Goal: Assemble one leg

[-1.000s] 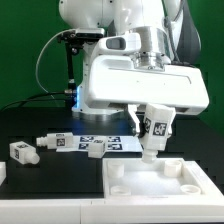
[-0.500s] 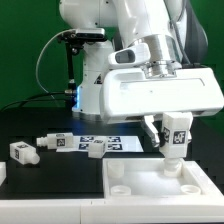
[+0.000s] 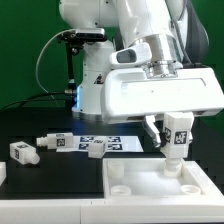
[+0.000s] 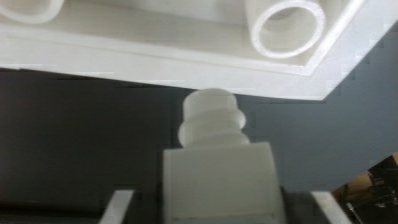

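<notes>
My gripper is going to release the leg so that it stands in the large white panel's round corner hole (image 3: 191, 188) (image 4: 285, 28) nearest the front rim.
My gripper (image 3: 170, 131) is shut on a leg (image 3: 177, 138), a small white block with black-and-white tags. It holds the leg upright, threaded tip down, just above a hole near the front right corner of the large white panel (image 3: 140, 186). In the wrist view the leg (image 4: 217, 175) sits between my fingers (image 4: 118, 205), and its tip (image 4: 212, 110) points toward the panel's edge (image 4: 160, 60), close to a round corner hole (image 4: 285, 30). The tip does not touch the panel.
Three more legs lie on the black table at the exterior view's left: one (image 3: 22, 151) near the edge, one (image 3: 50, 141) further in, one (image 3: 94, 147) by the marker board (image 3: 118, 143). The robot's white base (image 3: 95, 95) stands behind.
My gripper has carried the leg toward the exterior view's right, from over the panel's far middle edge to its right corner hole. It has moved only a little further right in the last half second.
</notes>
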Controlling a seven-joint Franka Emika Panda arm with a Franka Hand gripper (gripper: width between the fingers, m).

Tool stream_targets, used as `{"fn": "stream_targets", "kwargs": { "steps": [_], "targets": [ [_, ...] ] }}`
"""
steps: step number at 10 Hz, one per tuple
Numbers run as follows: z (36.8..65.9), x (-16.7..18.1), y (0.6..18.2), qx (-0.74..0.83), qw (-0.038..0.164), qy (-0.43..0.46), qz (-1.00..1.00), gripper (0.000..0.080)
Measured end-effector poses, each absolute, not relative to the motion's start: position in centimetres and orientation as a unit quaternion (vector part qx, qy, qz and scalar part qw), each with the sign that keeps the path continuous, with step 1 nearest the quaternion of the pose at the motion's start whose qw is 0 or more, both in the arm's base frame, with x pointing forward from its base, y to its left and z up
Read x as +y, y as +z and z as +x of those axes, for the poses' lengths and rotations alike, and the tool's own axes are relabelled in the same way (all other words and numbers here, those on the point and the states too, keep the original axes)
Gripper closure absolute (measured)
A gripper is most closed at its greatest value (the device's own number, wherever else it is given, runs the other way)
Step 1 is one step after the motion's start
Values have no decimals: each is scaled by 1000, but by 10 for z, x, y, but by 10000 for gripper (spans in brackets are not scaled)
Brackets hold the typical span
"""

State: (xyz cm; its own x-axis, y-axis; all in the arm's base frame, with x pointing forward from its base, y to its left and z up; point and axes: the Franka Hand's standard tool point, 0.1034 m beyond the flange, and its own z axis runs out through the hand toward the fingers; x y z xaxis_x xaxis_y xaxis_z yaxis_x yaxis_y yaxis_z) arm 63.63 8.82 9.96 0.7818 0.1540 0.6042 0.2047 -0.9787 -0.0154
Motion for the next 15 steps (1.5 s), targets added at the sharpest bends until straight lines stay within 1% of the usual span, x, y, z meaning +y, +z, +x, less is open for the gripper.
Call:
{"fn": "stream_targets", "kwargs": {
  "steps": [1, 4, 5, 6, 8, 10, 13, 15],
  "targets": [
    [634, 95, 92, -98, 44, -312, -944, 515],
    [628, 97, 73, -97, 48, -299, -948, 515],
    [626, 103, 70, -101, 50, -295, -949, 515],
    [625, 109, 70, -105, 51, -294, -949, 515],
    [625, 107, 69, -105, 50, -295, -948, 515],
    [629, 112, 69, -108, 51, -298, -947, 515],
    [631, 110, 61, -105, 52, -296, -948, 515],
    [627, 110, 53, -105, 52, -290, -950, 515]
  ]
}}
